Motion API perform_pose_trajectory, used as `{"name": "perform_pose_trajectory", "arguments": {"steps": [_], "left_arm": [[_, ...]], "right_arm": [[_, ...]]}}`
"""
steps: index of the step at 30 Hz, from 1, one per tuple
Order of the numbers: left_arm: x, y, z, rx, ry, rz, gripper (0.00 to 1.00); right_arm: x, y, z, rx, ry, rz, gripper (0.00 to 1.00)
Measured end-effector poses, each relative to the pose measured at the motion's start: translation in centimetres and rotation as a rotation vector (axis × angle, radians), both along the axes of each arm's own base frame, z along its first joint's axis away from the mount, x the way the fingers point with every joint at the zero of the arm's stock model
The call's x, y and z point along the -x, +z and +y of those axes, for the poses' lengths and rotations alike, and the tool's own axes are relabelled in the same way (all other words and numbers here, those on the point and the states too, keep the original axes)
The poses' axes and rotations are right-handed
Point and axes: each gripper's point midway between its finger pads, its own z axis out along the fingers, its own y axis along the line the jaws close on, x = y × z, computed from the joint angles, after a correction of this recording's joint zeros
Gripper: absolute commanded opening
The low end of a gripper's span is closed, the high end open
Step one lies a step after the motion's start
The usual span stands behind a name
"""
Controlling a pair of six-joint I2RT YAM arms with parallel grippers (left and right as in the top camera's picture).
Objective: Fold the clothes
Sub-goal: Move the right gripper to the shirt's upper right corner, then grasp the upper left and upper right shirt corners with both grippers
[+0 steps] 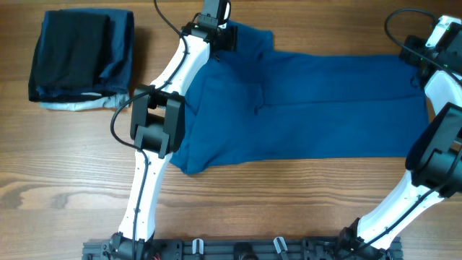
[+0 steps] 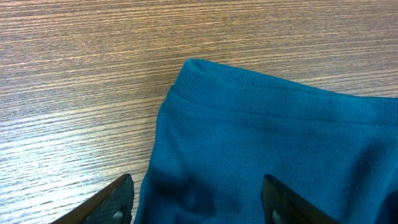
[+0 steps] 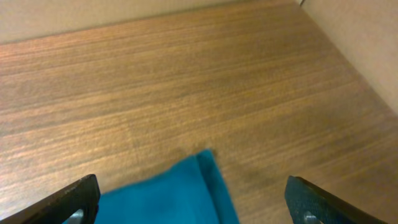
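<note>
The blue polo shirt's far corner (image 1: 409, 66) (image 3: 191, 183), at the shirt's end away from the folded navy stack, will be gripped by my right gripper.
The blue polo shirt (image 1: 303, 108) lies spread across the middle of the table, folded lengthwise. My left gripper (image 1: 225, 35) is open over its far left sleeve; in the left wrist view the ribbed sleeve cuff (image 2: 261, 124) lies between and beyond the open fingers (image 2: 199, 202). My right gripper (image 1: 422, 61) is open above the shirt's far right corner; in the right wrist view that corner (image 3: 186, 193) sits between the wide-open fingers (image 3: 193, 205). Neither gripper holds fabric.
A folded stack of dark navy garments (image 1: 83, 58) with a pale edge sits at the far left. Bare wooden tabletop (image 1: 289, 195) lies in front of the shirt. A pale wall (image 3: 354, 37) borders the table's far right.
</note>
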Motion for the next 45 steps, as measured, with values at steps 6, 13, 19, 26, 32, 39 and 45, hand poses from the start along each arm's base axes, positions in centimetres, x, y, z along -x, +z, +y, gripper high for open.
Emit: {"name": "perform_pose_trajectory", "arguments": {"steps": [6,13,19,26,32,39,45], "left_arm": [[0.1,-0.1,0.0,-0.001,0.0,0.003,0.65],[0.6,-0.4,0.2,-0.01,0.0,0.028,0.65],[0.6,-0.4,0.2,-0.01,0.0,0.028,0.65],[0.6,-0.4,0.2,-0.01,0.0,0.028,0.65],[0.6,-0.4,0.2,-0.01,0.0,0.028,0.65],[0.6,-0.4,0.2,-0.01,0.0,0.029,0.64],[0.5,-0.4,0.2,-0.003,0.008,0.03,0.51]], "right_arm": [[-0.6,-4.2,-0.8,0.007,-0.001,0.023,0.92],[-0.7,-7.1,-1.4,0.008,-0.006,0.032,0.93],[-0.2,-8.6,-1.7,-0.024,-0.02,0.054,0.93],[1.6,-9.5,-2.3,-0.216,-0.071,0.077,0.87],[2.9,-9.4,-2.4,-0.255,-0.075,0.17,0.58],[2.6,-9.3,-2.0,-0.237,-0.022,0.181,0.43],[1.5,-9.0,-1.6,-0.194,0.024,0.162,0.22]]}}
